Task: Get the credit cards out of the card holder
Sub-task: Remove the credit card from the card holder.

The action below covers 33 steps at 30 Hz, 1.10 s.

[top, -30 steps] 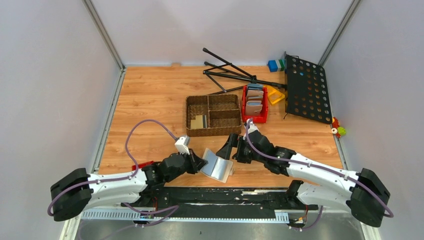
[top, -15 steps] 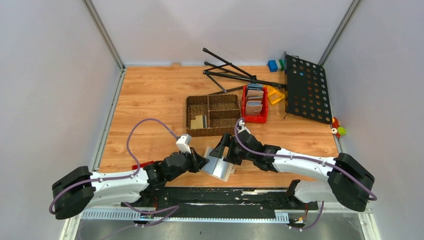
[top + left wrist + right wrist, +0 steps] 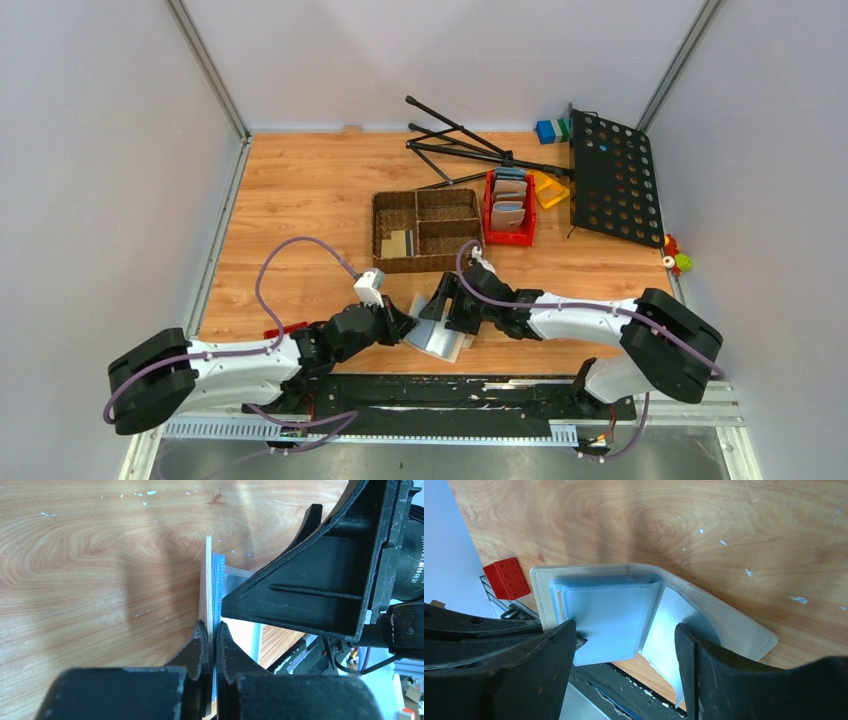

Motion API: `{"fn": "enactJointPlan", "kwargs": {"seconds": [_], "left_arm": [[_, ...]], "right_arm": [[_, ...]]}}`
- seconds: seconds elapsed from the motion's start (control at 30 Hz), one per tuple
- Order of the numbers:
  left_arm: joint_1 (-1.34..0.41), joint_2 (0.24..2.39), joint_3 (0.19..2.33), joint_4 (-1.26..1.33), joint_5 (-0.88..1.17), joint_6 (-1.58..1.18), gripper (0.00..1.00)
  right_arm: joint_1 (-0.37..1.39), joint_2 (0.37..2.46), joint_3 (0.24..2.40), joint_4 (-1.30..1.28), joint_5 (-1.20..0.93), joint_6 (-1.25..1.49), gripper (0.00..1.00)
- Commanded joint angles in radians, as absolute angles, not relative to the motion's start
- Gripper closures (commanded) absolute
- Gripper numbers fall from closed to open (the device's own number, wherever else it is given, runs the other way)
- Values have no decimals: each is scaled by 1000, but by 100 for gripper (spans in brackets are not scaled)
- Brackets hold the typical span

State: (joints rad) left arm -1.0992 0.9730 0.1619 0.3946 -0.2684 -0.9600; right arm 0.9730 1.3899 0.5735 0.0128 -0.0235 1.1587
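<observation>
The blue-grey pocket flaps are pinched together against the card holder's beige cover by my left gripper, so next my right gripper takes the front flap (image 3: 611, 622) and peels it away.
The card holder (image 3: 440, 338), beige outside and pale blue-grey inside, is propped open on edge near the table's front. My left gripper (image 3: 404, 326) is shut on one of its leaves, the fingertips (image 3: 202, 630) pinching the beige and blue layers (image 3: 206, 580). My right gripper (image 3: 624, 627) is open and straddles the blue-grey pocket flaps (image 3: 609, 610) from above, in the top view (image 3: 440, 305) right over the holder. I make out no card among the pockets. A tan card and a pale credit card (image 3: 397, 243) lie in the basket's near-left compartment.
A brown woven basket (image 3: 425, 263) stands just behind the grippers. Next to it is a red bin (image 3: 523, 238) with other wallets. A black folding stand (image 3: 460, 140) and perforated black panel (image 3: 612, 175) lie at the back right. A red brick (image 3: 506, 577) lies by the front edge.
My right arm has swung left and down over the open card holder, and its jaws have narrowed. The left gripper keeps its hold in the same place.
</observation>
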Motion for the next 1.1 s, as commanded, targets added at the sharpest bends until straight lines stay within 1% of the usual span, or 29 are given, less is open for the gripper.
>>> {"fn": "enactJointPlan", "kwargs": {"seconds": [0.0,0.1,0.23,0.3,0.37,0.67,0.87,0.93,1.07], "left_arm": [[-1104,979,191,474,-267,-940,98],[-1105,987,194,471,-261,-937,98],[-1105,1000,192,475,-259,-943,98],[-1105,1004,194,476,-257,-943,98],[-1105,1006,195,478,-256,-943,98],[-1105,989,192,465,-263,-944,97],[-1105,996,197,465,-256,-933,97],[-1105,996,199,466,-255,-932,97],[-1104,994,201,458,-257,-927,97]], "right_arm": [[972,1414,606,72,-34,1173,29],[966,1415,584,116,-51,1190,28],[962,1396,577,136,-51,1190,20],[962,1394,579,139,-52,1185,19],[962,1403,588,129,-57,1180,22],[954,1408,562,118,-46,1194,39],[950,1429,565,114,-50,1184,42],[948,1440,572,106,-53,1177,44],[947,1455,577,90,-55,1172,45]]}}
